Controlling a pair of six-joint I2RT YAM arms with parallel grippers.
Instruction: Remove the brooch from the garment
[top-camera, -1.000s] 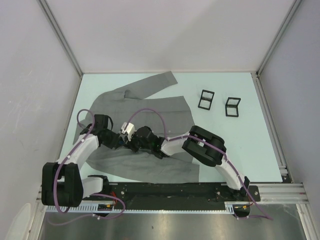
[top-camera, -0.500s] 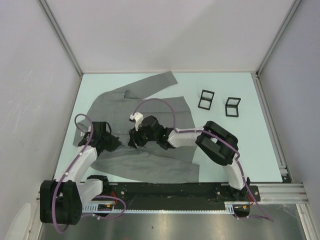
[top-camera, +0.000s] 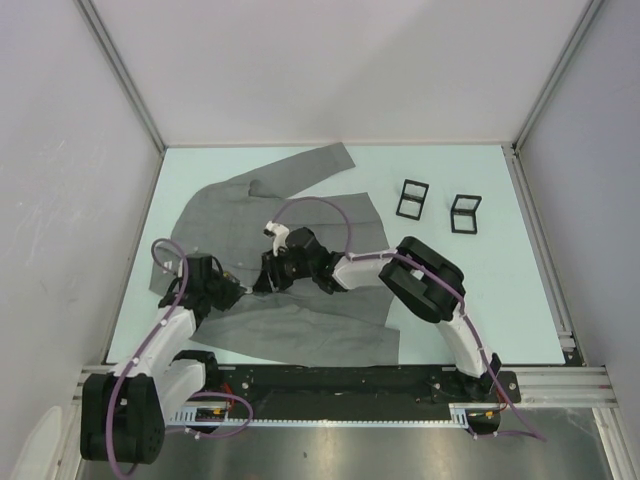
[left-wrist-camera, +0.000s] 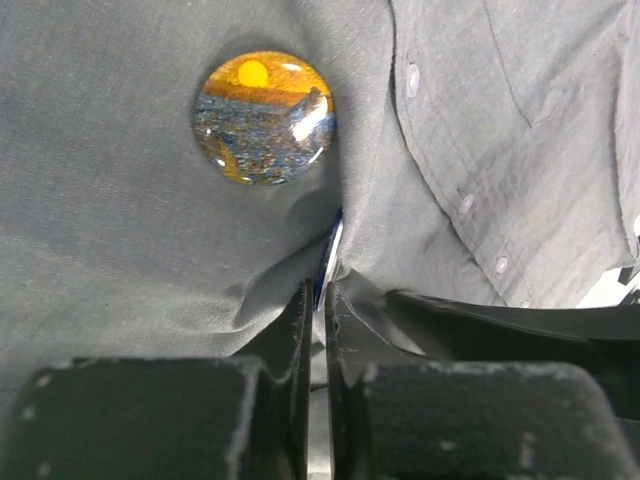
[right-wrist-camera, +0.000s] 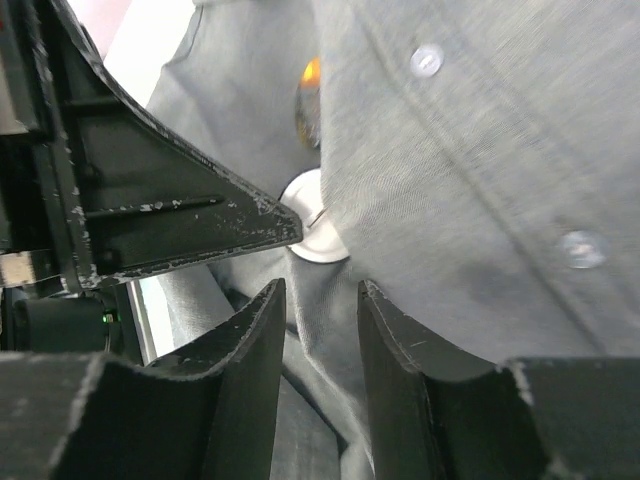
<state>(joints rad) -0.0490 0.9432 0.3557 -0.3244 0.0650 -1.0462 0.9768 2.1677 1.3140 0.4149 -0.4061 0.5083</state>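
Left fingers pinch only the silvery disc's near edge; they should open and grip deeper, closer to its middle (left-wrist-camera: 332, 246).
The grey garment (top-camera: 300, 205) lies spread on the pale table. The brooch (left-wrist-camera: 264, 117) is a round glass dome with an orange sun over blue, sitting on the cloth just beyond my left gripper (left-wrist-camera: 320, 288). That gripper is shut on the near edge of the silvery disc. In the right wrist view the brooch (right-wrist-camera: 310, 78) shows edge-on, with a silvery disc (right-wrist-camera: 322, 243) below it. The left gripper's finger (right-wrist-camera: 180, 220) touches that disc. My right gripper (right-wrist-camera: 322, 290) is open, a ridge of cloth between its jaws. In the top view the left gripper (top-camera: 235, 293) and the right gripper (top-camera: 262, 284) are close together over the jacket's front; the brooch is hidden there.
Two small black square frames (top-camera: 411, 197) (top-camera: 465, 212) stand on the table to the right of the jacket. A row of pale buttons (left-wrist-camera: 465, 202) runs to the right of the brooch. Walls close the table on three sides.
The left arm has drawn back towards the near left, its gripper staying on the jacket front. The right gripper has shifted a little to the right and away, further from the left gripper.
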